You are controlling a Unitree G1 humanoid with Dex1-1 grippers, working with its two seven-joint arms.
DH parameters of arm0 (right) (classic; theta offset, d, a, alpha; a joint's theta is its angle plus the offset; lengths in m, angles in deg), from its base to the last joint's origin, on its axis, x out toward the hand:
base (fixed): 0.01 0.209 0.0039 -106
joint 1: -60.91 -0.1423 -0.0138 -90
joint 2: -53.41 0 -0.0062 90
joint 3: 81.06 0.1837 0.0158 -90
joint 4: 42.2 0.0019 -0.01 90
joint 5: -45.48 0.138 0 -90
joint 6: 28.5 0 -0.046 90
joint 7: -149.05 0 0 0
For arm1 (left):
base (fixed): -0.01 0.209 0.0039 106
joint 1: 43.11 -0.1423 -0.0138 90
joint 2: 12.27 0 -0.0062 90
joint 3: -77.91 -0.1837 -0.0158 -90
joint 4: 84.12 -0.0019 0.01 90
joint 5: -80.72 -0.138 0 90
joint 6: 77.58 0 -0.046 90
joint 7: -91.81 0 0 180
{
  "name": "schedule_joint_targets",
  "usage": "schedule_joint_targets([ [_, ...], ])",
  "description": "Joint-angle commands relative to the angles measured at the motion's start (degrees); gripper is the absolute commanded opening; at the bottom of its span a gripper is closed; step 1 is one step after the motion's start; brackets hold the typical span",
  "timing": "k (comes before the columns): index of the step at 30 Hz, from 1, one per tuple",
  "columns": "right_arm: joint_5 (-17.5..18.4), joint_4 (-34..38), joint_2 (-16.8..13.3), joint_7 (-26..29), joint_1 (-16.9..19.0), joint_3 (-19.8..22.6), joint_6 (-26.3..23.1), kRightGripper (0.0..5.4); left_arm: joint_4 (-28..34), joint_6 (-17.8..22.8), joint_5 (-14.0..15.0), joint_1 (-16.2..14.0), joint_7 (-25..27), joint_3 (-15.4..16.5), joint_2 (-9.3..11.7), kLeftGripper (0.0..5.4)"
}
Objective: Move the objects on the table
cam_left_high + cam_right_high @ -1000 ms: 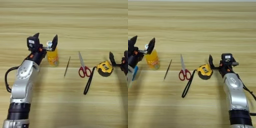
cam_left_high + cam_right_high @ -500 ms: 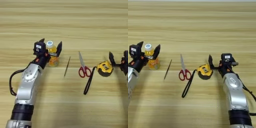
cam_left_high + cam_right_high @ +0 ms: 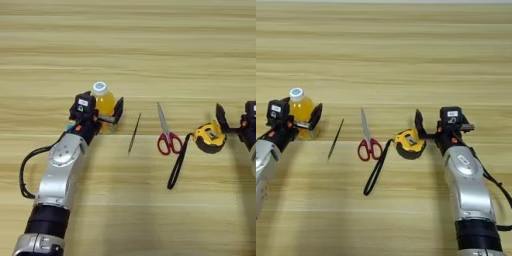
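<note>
I need to close my right gripper on the orange-drink bottle's body (image 3: 105,104) below the white cap, because my left gripper needs to pass the bottle over.
A small orange-drink bottle (image 3: 103,101) with a white cap stands upright left of centre on the table (image 3: 150,45). My left gripper (image 3: 101,114) is open, one finger on each side of the bottle's lower body. To the right lie a thin dark stick (image 3: 134,132) and red-handled scissors (image 3: 166,136). Further right is a yellow-black tape measure (image 3: 408,145) with its black strap (image 3: 376,172) looped toward me. My right gripper (image 3: 441,127) is open just right of the tape measure, with one finger (image 3: 418,121) beside its far edge.
Wide bare wood planks stretch behind the row of objects and in front of it. Both silver forearms reach in from the near edge, the left arm (image 3: 60,175) and the right arm (image 3: 466,190).
My left gripper has come down and toward the bottle, from above and beside it to straddling it. The right arm has moved slightly left, and the other objects have not moved.
</note>
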State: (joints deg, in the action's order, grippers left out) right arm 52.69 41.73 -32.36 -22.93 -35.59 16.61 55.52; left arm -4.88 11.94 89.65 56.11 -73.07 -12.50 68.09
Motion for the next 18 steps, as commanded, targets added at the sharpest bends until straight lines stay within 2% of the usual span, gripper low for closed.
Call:
schedule_joint_targets([
  [1, -0.28, 1.3, 0.15, -0.06, -0.46, -0.24, -0.59, 5.4, -1.05, -0.62, -0.65, 0.84, 0.33, 0.22, 0.32, 5.37],
  [15, -0.26, 1.58, 0.01, 0.06, -0.35, -0.08, -0.86, 5.4, -2.42, -0.83, -0.22, 1.55, 0.14, 0.68, -0.27, 5.37],
  [18, -0.22, 1.56, -0.01, 0.09, -0.36, -0.05, -0.86, 5.4, -2.43, -1.07, -0.18, 1.54, 0.02, 0.77, -0.37, 5.13],
])
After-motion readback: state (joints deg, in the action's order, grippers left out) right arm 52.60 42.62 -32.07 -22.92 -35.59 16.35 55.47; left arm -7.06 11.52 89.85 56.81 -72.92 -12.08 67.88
